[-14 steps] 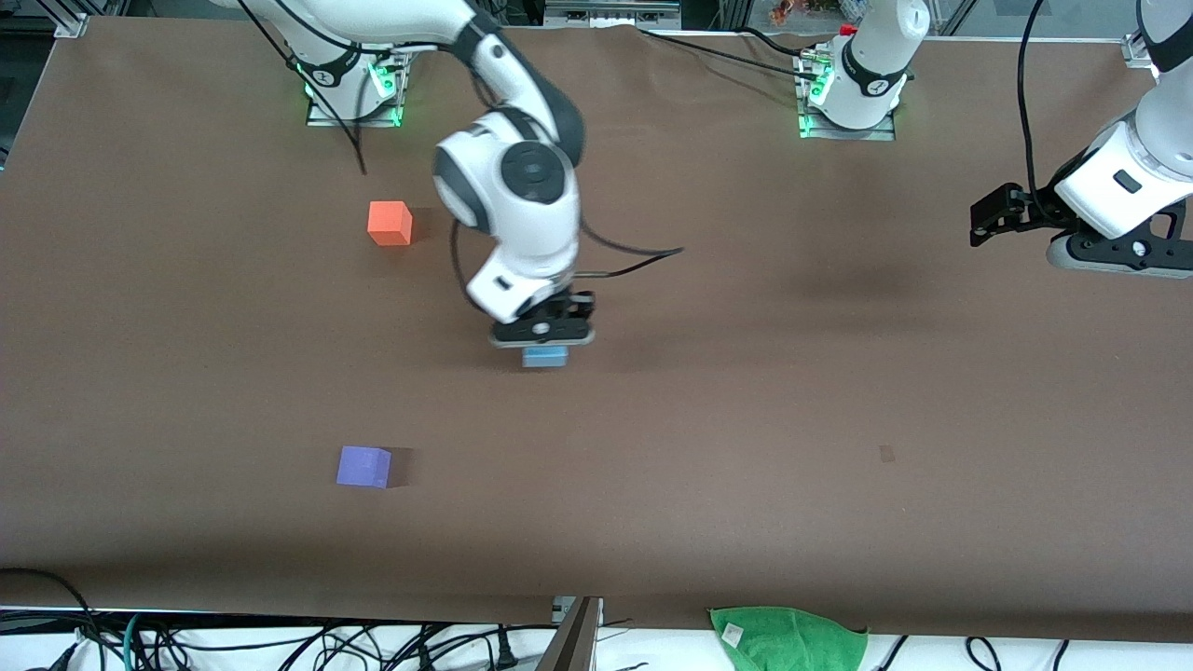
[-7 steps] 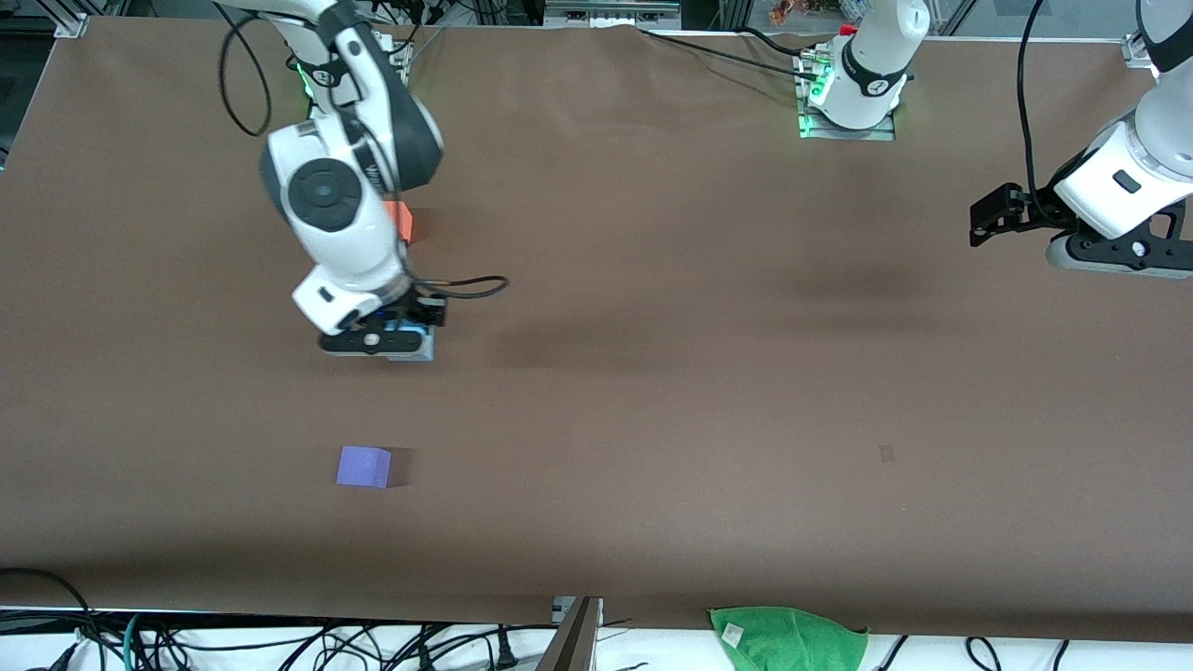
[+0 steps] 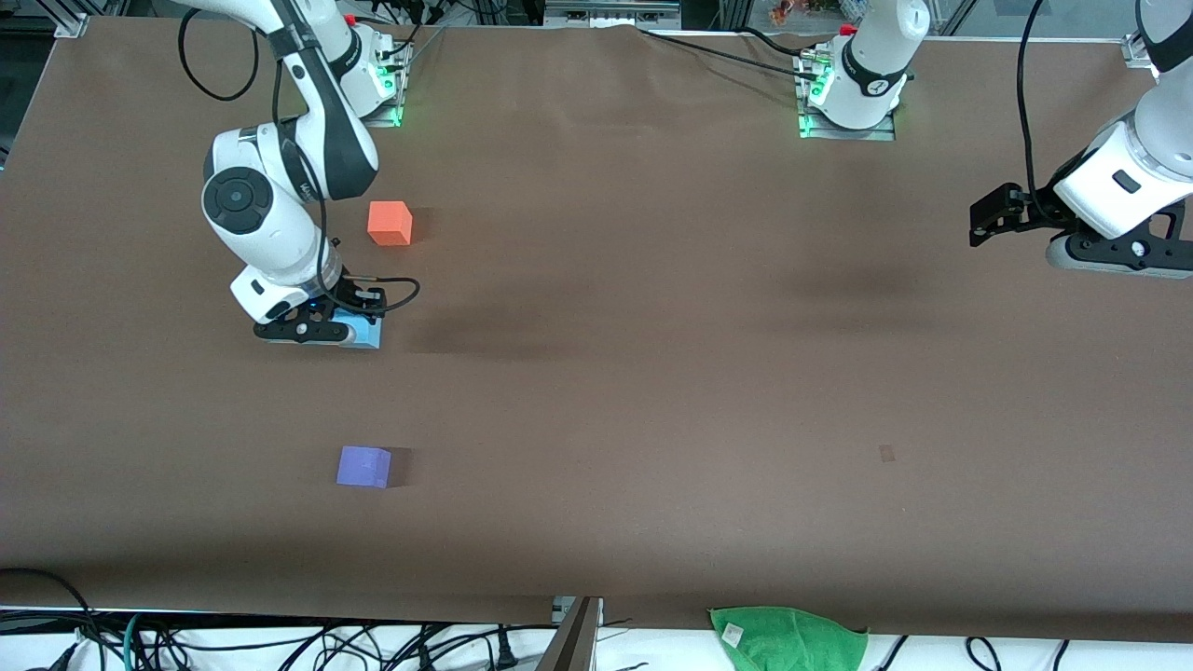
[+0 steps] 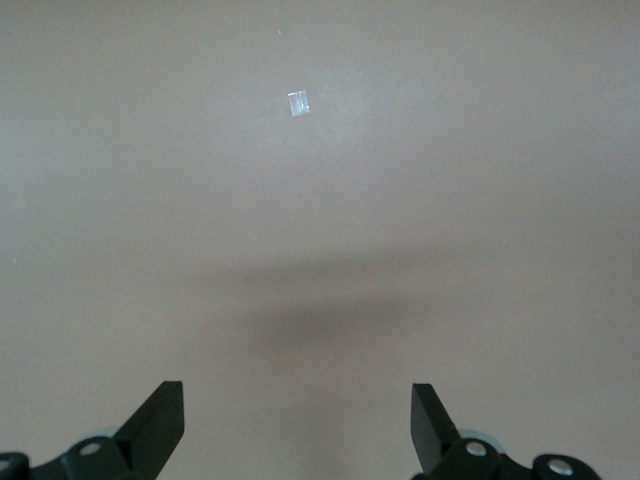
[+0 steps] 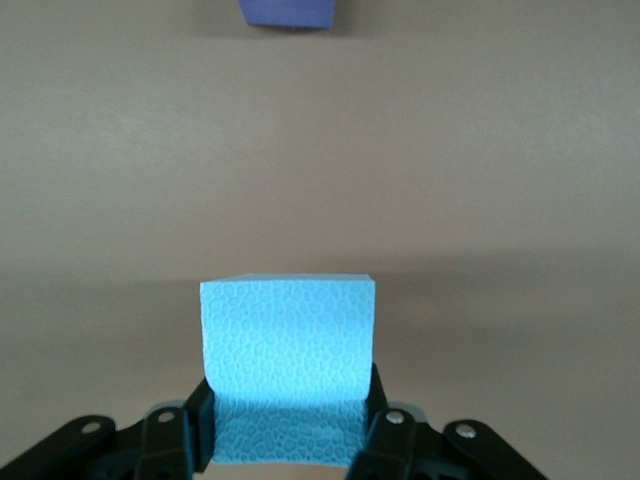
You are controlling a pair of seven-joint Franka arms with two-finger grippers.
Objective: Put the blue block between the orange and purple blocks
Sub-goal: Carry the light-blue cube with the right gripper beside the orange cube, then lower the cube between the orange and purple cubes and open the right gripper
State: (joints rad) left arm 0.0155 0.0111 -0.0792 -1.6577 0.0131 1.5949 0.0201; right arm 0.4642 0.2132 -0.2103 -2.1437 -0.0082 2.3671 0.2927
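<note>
Next, I set the blue block down with my right gripper on the table (image 3: pixel 375 323) (image 5: pixel 283 358) between the orange and purple blocks, closer to the orange block. The blue block is held low over the table.
My right gripper (image 3: pixel 322 332) is shut on the light sky-blue block (image 3: pixel 362 334) and holds it low over the table, between the orange block (image 3: pixel 390 224) and the purple block (image 3: pixel 363 466), slightly toward the right arm's end. In the right wrist view the blue block (image 5: pixel 288 350) sits between the fingers (image 5: pixel 190 425), with the purple block (image 5: pixel 287 14) ahead of it. My left gripper (image 3: pixel 990 219) is open and empty, waiting in the air over the left arm's end of the table; its fingers (image 4: pixel 160 420) frame bare table.
A green cloth (image 3: pixel 788 636) lies off the table's near edge. A small pale tape mark (image 3: pixel 886 454) is on the brown table (image 3: pixel 652 419), also seen in the left wrist view (image 4: pixel 298 102). Cables hang along the near edge.
My right gripper has carried the blue block from the table's middle toward the right arm's end, to between the orange and purple blocks. The left arm has not moved.
</note>
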